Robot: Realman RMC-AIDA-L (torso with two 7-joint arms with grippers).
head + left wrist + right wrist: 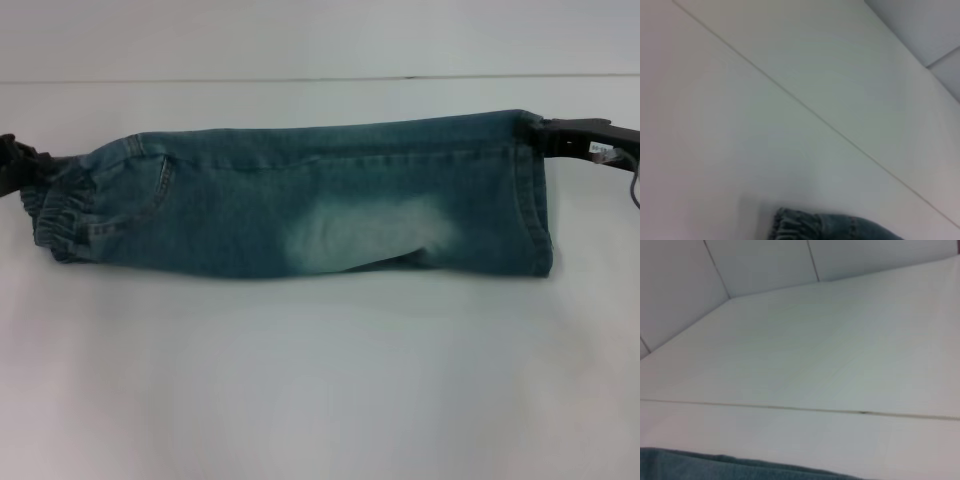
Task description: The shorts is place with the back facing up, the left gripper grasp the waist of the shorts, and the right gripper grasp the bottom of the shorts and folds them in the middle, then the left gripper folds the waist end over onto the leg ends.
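Next, my right gripper lets go of the far hem corner along the jeans' far edge, slightly inward of the leg-end stitching (498,135).
The blue denim jeans (300,200) lie folded lengthwise in a long band across the white table (320,380). The elastic waist (60,210) is at the left and the leg ends (530,200) at the right. My left gripper (30,165) is at the far corner of the waist, shut on the bunched fabric. My right gripper (535,132) is at the far corner of the leg ends, shut on the hem. The cloth's far edge runs straight between the two. The left wrist view shows only the gathered waist (805,227), and the right wrist view only a strip of denim (700,465).
A seam (300,80) crosses the table top behind the jeans. Bare white surface (320,400) stretches in front of the jeans to the near edge of view. Wall panels (765,260) rise behind the table.
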